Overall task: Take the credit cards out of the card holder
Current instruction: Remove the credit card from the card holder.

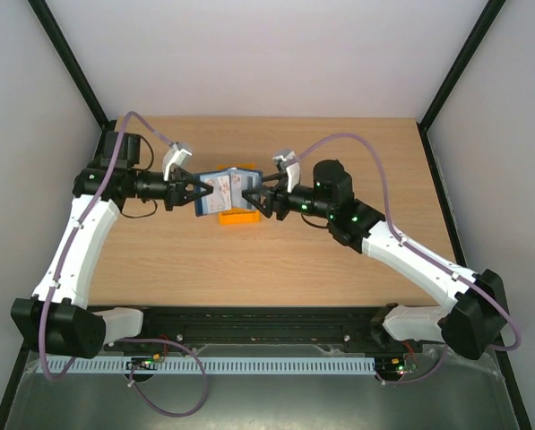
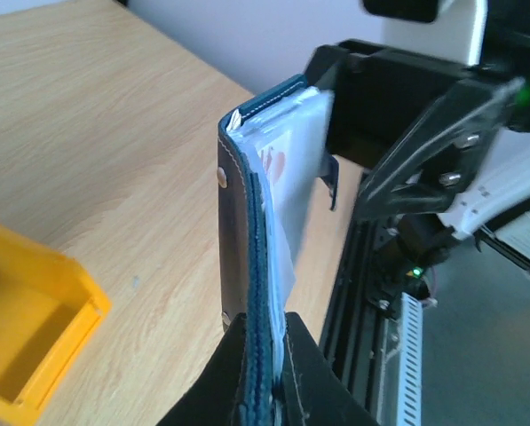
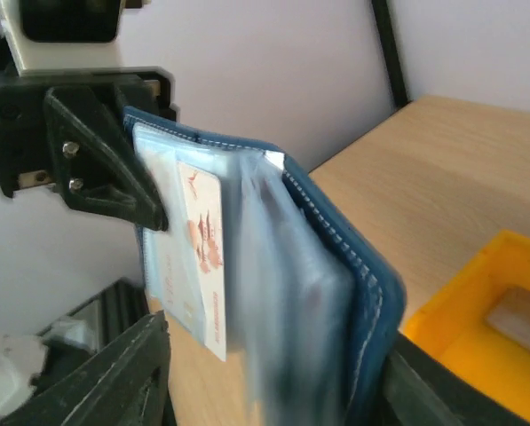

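The cover and clear sleeves lie inside my right gripper's open fingers, so I need to back that gripper out first, then come in again and pinch only the white card's edge (image 3: 217,266).
The dark navy card holder (image 1: 211,192) hangs in the air between my two grippers, above the orange bin. My left gripper (image 1: 193,192) is shut on one end of it; in the left wrist view the holder (image 2: 247,213) runs edge-on out of the closed fingertips (image 2: 247,355). A white card with red marks (image 3: 202,257) sticks out of the clear sleeves and also shows in the left wrist view (image 2: 278,164). My right gripper (image 1: 257,195) is open, its jaws wide apart around the holder's other end (image 3: 336,240). The navy cover rests against one of its fingers (image 3: 424,390).
An orange plastic bin (image 1: 238,218) stands on the wooden table (image 1: 339,269) right below the holder. It shows at the lower left of the left wrist view (image 2: 34,328) and the lower right of the right wrist view (image 3: 478,311), with a pale flat thing (image 3: 518,319) inside.
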### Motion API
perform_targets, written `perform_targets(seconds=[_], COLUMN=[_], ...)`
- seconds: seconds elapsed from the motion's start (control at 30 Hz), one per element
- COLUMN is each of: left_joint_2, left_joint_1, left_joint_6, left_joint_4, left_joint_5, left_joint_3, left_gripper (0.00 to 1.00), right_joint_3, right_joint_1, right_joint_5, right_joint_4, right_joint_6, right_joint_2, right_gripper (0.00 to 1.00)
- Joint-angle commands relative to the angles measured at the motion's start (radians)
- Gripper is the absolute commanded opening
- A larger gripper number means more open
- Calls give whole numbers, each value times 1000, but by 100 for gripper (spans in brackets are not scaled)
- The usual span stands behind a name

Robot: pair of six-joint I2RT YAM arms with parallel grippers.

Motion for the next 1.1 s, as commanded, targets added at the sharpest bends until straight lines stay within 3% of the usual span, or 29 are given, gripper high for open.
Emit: perform_targets(seconds=[0.0,0.1,0.2,0.4,0.53,0.6,0.77,0.93,1.07], left_joint_2=[-15,-15,-13,18,52,63,85,93,95], left_joint_1=[4,4,4,4,4,4,5,4,3], left_joint_6=[-198,-248,-265,-248,-187,-174,-121,73,130], left_joint_4=[171,206,218,194,119,92,6,-165,-221], left_joint_5=[-120,-196,-232,-227,-152,-84,50,116,166], left_joint_3=[-27,-34,-35,-1,73,117,198,263,289], left_gripper=[2,2,2,2,2,2,2,2,2], right_joint_3=[58,73,57,79,120,138,194,158,161], right_joint_1=[-6,-6,-7,22,28,29,22,-21,-22], right_joint_5=[267,440,477,262,-92,-182,-198,-223,-234], right_joint_4=[-93,-131,-90,-31,82,165,179,223,206], right_joint_6=[20,53,84,45,70,107,71,91,90], right_joint_2=[-52,-94,-146,-101,14,66,119,104,129], right_gripper=[61,63,58,44,43,41,38,36,34])
